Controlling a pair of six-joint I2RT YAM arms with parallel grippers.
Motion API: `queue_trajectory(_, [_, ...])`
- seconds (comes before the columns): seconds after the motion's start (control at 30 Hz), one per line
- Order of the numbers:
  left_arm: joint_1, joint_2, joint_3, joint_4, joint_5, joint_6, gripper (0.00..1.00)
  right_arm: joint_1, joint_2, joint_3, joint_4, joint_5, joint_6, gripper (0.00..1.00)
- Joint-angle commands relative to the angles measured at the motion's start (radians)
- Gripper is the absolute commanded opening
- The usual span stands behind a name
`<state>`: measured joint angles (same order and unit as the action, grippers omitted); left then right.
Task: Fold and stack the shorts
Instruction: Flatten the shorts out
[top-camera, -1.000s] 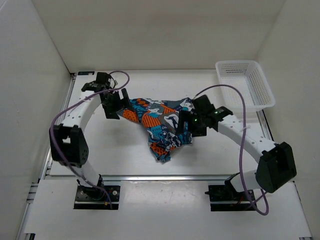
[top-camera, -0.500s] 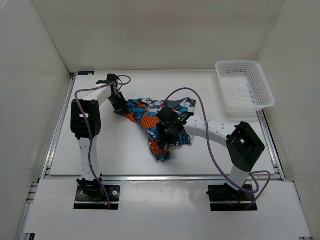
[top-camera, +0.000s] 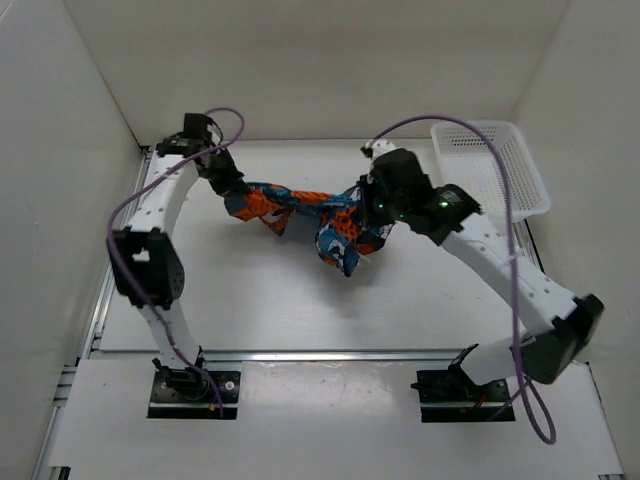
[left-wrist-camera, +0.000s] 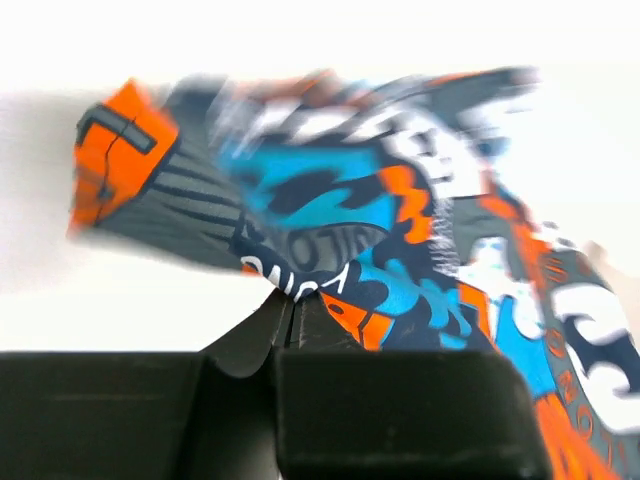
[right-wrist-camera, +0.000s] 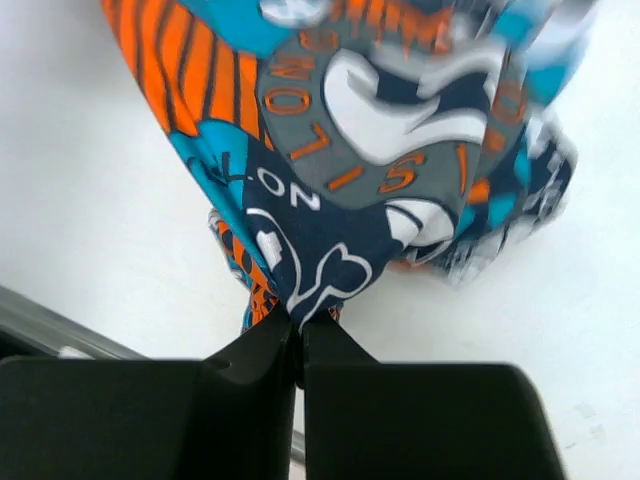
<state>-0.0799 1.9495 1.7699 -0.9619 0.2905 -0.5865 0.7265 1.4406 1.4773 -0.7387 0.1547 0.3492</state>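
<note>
The shorts hang bunched, drooping loose below my right gripper, so it should lay them down and take their waistband's corner (right-wrist-camera: 500, 238).
The shorts (top-camera: 320, 215), printed in teal, orange, navy and white, hang stretched between both grippers above the table. My left gripper (top-camera: 232, 190) is shut on their left end, and my right gripper (top-camera: 372, 195) is shut on their right end. A loose part droops down in the middle (top-camera: 340, 245). In the left wrist view the cloth (left-wrist-camera: 330, 220) spreads out from my shut left gripper (left-wrist-camera: 292, 305). In the right wrist view the shorts (right-wrist-camera: 380, 170) hang from my shut right gripper (right-wrist-camera: 300, 325), over the white table.
A white mesh basket (top-camera: 488, 178) stands at the back right, close to the right arm. White walls enclose the table (top-camera: 250, 290) on three sides. A metal rail (top-camera: 320, 353) runs along the near edge.
Both grippers have shut on the shorts and lifted them. The cloth, earlier lying crumpled on the table, now hangs stretched between them, further back. Both arms have swung up and outward.
</note>
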Motion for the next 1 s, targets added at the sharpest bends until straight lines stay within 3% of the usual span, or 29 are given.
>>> queue_trajectory(0.0, [0.064,-0.266,0.054,-0.007,-0.086,0.057,0.1,-0.024,-0.157,0.133,-0.165,0.084,-0.165,0.0])
queue_trajectory(0.17, [0.055,-0.467,0.102,-0.057,-0.099,0.057,0.1,-0.054,-0.189,0.264,-0.203,0.187,-0.207,0.0])
queue_trajectory(0.27, [0.055,-0.453,0.132,-0.067,-0.108,0.066,0.1,-0.129,-0.122,0.288,-0.163,0.183,-0.246,0.0])
queue_trajectory(0.37, [0.055,-0.312,0.212,-0.067,-0.129,0.066,0.1,-0.275,0.025,0.288,-0.059,0.047,-0.256,0.0])
queue_trajectory(0.4, [0.055,-0.258,0.248,-0.067,-0.158,0.082,0.11,-0.31,0.088,0.316,-0.05,-0.06,-0.233,0.06])
queue_trajectory(0.43, [0.055,-0.198,0.293,-0.067,-0.178,0.092,0.38,-0.365,0.242,0.436,-0.097,-0.09,-0.213,0.4])
queue_trajectory(0.47, [0.055,-0.055,0.43,-0.116,-0.194,0.103,0.57,-0.383,0.323,0.521,-0.146,-0.09,-0.187,0.54])
queue_trajectory(0.53, [0.069,0.091,0.624,-0.258,-0.228,0.103,0.73,-0.409,0.5,0.689,-0.264,-0.115,-0.11,0.72])
queue_trajectory(0.57, [0.069,0.142,0.767,-0.397,-0.241,0.114,0.79,-0.409,0.515,0.727,-0.296,-0.115,-0.09,0.75])
queue_trajectory(0.6, [0.069,0.156,0.769,-0.415,-0.279,0.114,0.79,-0.409,0.482,0.678,-0.285,-0.115,-0.079,0.75])
queue_trajectory(0.63, [0.069,0.123,0.725,-0.403,-0.307,0.114,0.86,-0.397,0.442,0.607,-0.213,-0.106,-0.064,0.76])
queue_trajectory(0.7, [0.06,-0.052,0.471,-0.269,-0.352,0.114,0.94,-0.381,0.301,0.343,-0.127,-0.075,-0.044,0.78])
queue_trajectory(0.83, [0.06,-0.314,0.085,-0.138,-0.296,0.08,0.93,-0.372,0.104,-0.009,-0.025,-0.087,0.0,0.7])
queue_trajectory(0.87, [0.024,-0.357,-0.063,-0.118,-0.278,0.068,0.91,-0.372,0.033,-0.07,-0.01,-0.087,0.016,0.66])
queue_trajectory(0.97, [-0.071,-0.49,-0.287,-0.051,-0.186,0.03,0.86,-0.381,-0.095,-0.28,0.01,-0.124,0.031,0.54])
